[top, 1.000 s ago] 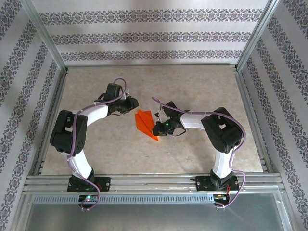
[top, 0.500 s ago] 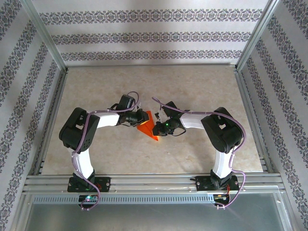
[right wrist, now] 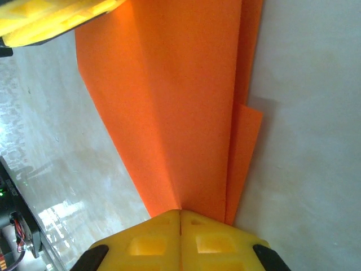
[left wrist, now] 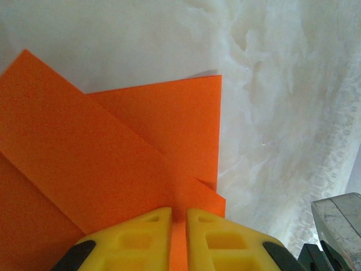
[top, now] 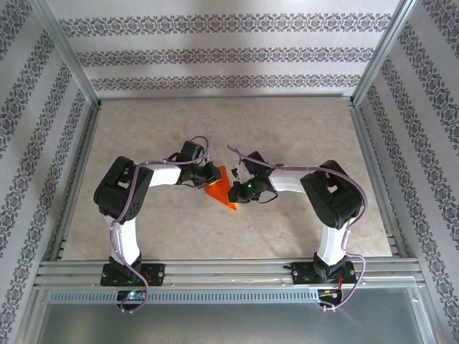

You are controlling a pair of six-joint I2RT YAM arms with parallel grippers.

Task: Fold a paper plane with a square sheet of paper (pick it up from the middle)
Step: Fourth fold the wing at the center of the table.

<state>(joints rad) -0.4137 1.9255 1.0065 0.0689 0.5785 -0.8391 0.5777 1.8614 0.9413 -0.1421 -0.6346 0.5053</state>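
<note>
The robot's right gripper is near the narrow tip of the paper plane (top: 224, 189), pressing on it with shut fingers, so it should finish sliding along the fold toward the tip before the plane is lifted.
The orange paper plane (top: 224, 197) is a folded, narrow layered dart lying mid-table between both arms. My left gripper (top: 214, 175) is at its upper left end. In the left wrist view the yellow fingers (left wrist: 138, 240) stand almost together, and a thin strip of the paper (left wrist: 113, 141) runs into the slit of the left gripper (left wrist: 179, 217). My right gripper (top: 235, 192) is at the plane's right side. In the right wrist view, the right gripper (right wrist: 180, 217) has its jaws pressed together where the crease of the paper (right wrist: 180, 101) meets them. The left fingers (right wrist: 51, 20) show at that view's top left.
The marble-patterned table (top: 287, 129) has free room all around the paper. Aluminium rails (top: 229, 272) run along the near edge and both sides, and patterned walls close in the back and sides.
The left arm has swung right from beside the paper onto its upper left end, and its jaws have narrowed. The right gripper and the paper have stayed where they were.
</note>
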